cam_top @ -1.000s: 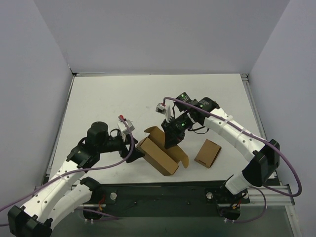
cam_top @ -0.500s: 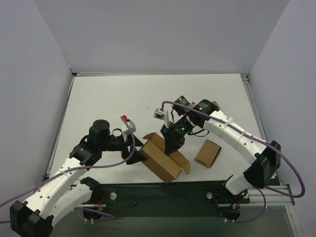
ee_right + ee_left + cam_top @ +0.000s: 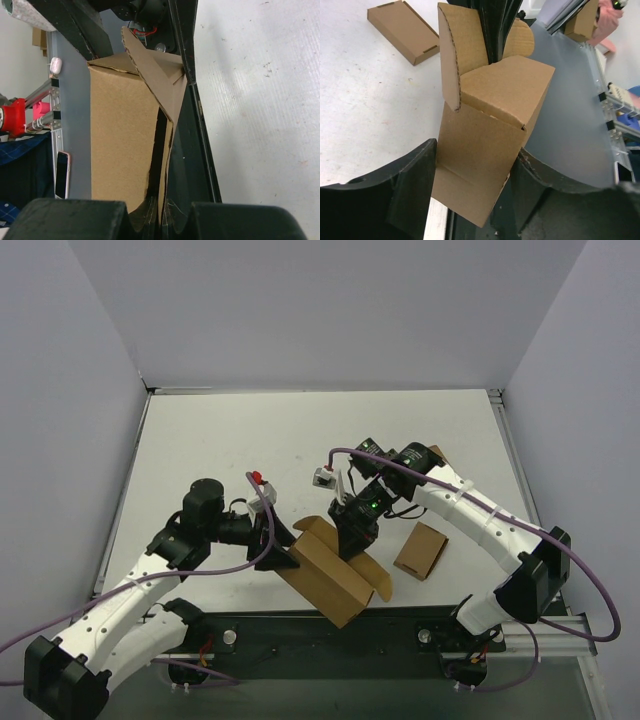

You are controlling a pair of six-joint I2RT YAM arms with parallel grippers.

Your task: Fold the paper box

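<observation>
Next, my left gripper pinches the end of its open flap (image 3: 313,524) after I set the paper box farther out on the table, because the box slants over the black rail.
The paper box (image 3: 335,577) is a box-shaped brown cardboard piece with open flaps, held up slanted in the air above the table's near edge, its near end over the black rail. My left gripper (image 3: 283,552) is shut on its left end; in the left wrist view the box (image 3: 487,130) sits between both fingers (image 3: 412,192), and my left gripper (image 3: 475,200) clamps its sides. My right gripper (image 3: 355,538) comes from above and is shut on a thin side wall of the box (image 3: 120,135). In the right wrist view my right gripper (image 3: 170,220) pinches that wall; a flap (image 3: 157,80) is folded over the far end.
A small flat brown box (image 3: 420,550) lies right of the paper box; it also shows in the left wrist view (image 3: 402,30). A second small brown box (image 3: 438,454) peeks out behind the right arm. The black front rail (image 3: 300,625) runs along the near edge.
Both grippers and the paper box have moved toward the near edge and slightly right. The box's near end now overhangs the black rail.
</observation>
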